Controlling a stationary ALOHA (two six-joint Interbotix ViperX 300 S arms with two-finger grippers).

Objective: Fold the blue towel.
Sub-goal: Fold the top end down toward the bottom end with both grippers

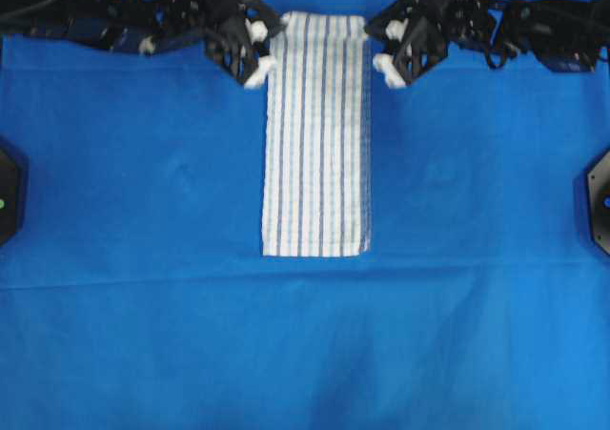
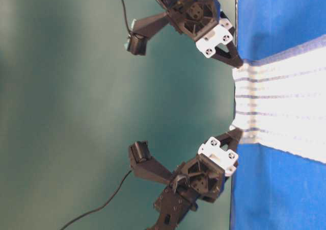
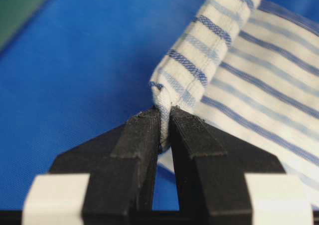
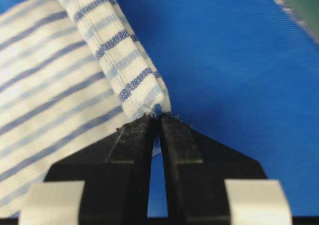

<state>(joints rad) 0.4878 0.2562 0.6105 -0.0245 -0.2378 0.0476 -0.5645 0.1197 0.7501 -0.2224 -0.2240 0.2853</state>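
The robot's left gripper needs to release the blue-striped white towel's far corner, now pinched between its black fingertips, on top of the matching corner of its flat near end point(image 1: 265, 251).
The towel point(image 1: 316, 134), white with thin blue stripes, lies as a long narrow strip down the middle of the table. Its far end is held at both corners. My left gripper point(image 1: 266, 67) is shut on the far left corner, and the left wrist view shows the bunched hem point(image 3: 164, 98) pinched between the black fingertips of that gripper point(image 3: 164, 116). My right gripper point(image 1: 378, 65) is shut on the far right corner. In the right wrist view that gripper point(image 4: 157, 117) clamps the rolled edge point(image 4: 144, 98). The near end point(image 1: 315, 244) lies flat.
A large plain blue cloth point(image 1: 143, 258) covers the whole table under the towel. Black fixtures sit at the left edge point(image 1: 10, 201) and the right edge point(image 1: 599, 201). Both arms and their cables run along the far edge point(image 1: 95, 15).
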